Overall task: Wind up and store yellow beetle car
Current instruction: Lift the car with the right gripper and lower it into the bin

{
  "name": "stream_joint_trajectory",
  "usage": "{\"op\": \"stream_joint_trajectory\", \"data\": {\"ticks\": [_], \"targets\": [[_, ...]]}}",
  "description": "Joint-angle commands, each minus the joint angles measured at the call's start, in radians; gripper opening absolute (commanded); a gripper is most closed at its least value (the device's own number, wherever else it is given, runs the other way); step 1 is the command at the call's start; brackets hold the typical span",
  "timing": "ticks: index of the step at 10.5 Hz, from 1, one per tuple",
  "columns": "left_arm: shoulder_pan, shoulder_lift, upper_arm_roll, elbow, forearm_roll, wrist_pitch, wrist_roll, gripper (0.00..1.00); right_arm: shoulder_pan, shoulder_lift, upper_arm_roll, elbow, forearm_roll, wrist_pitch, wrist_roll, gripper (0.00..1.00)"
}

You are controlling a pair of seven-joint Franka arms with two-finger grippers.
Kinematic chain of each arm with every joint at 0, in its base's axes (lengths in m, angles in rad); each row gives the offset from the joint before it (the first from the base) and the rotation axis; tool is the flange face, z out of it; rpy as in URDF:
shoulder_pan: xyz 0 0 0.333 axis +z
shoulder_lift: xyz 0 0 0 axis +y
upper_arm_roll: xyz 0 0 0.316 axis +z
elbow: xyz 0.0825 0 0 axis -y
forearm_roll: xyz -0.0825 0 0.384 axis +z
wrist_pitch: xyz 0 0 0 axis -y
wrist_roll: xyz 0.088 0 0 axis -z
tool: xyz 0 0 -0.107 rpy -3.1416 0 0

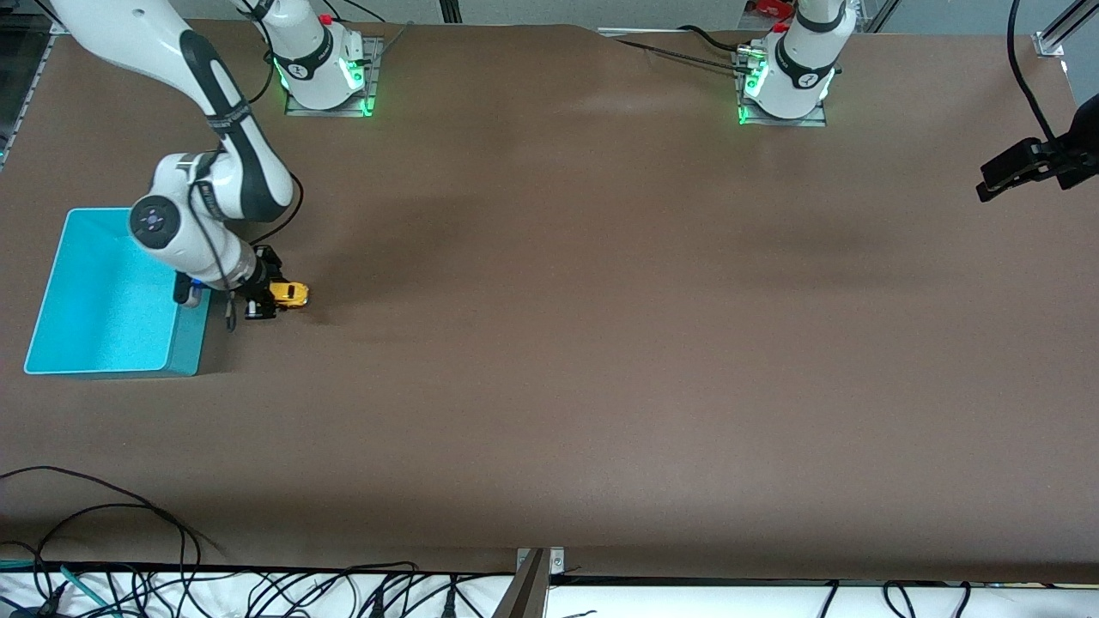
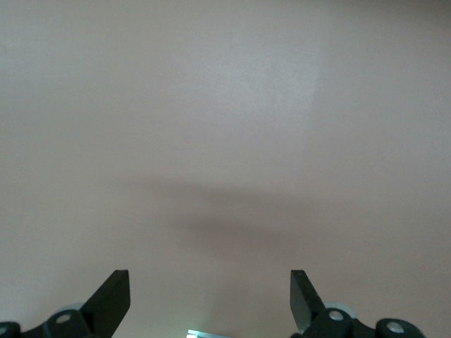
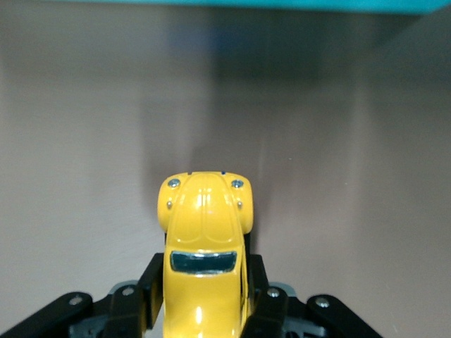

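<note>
The robot's right gripper should set the yellow beetle car down on the turquoise bin's bottom, toward its back side (image 1: 155, 273).
The yellow beetle car (image 1: 290, 294) is beside the turquoise bin (image 1: 103, 300), on the bin's side toward the left arm's end of the table. My right gripper (image 1: 273, 290) is shut on it. In the right wrist view the black fingers (image 3: 151, 289) press both flanks of the yellow beetle car (image 3: 204, 232), behind its dark window, and its rounded nose sticks out past them toward the turquoise bin's wall (image 3: 246, 3). My left gripper (image 2: 210, 289) shows in the left wrist view, open over bare brown table with nothing between its fingers (image 2: 113, 296).
The left arm's base (image 1: 794, 77) stands along the table's back edge. My black left gripper juts in at the left arm's end. Loose cables (image 1: 172, 584) run along the edge nearest the front camera.
</note>
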Motion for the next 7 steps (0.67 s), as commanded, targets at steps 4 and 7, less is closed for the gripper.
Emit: {"op": "stream_joint_trajectory", "data": {"ticks": [4,7], "targets": [[-0.006,-0.009,-0.021,0.008,-0.027,-0.014,-0.024,1.00,-0.011,-0.008,-0.266,0.249,-0.002,-0.353,-0.158,0.00],[-0.006,-0.009,-0.020,0.008,-0.025,-0.016,-0.024,1.00,-0.076,0.062,-0.348,0.235,0.014,-0.349,-0.334,0.00]]}}
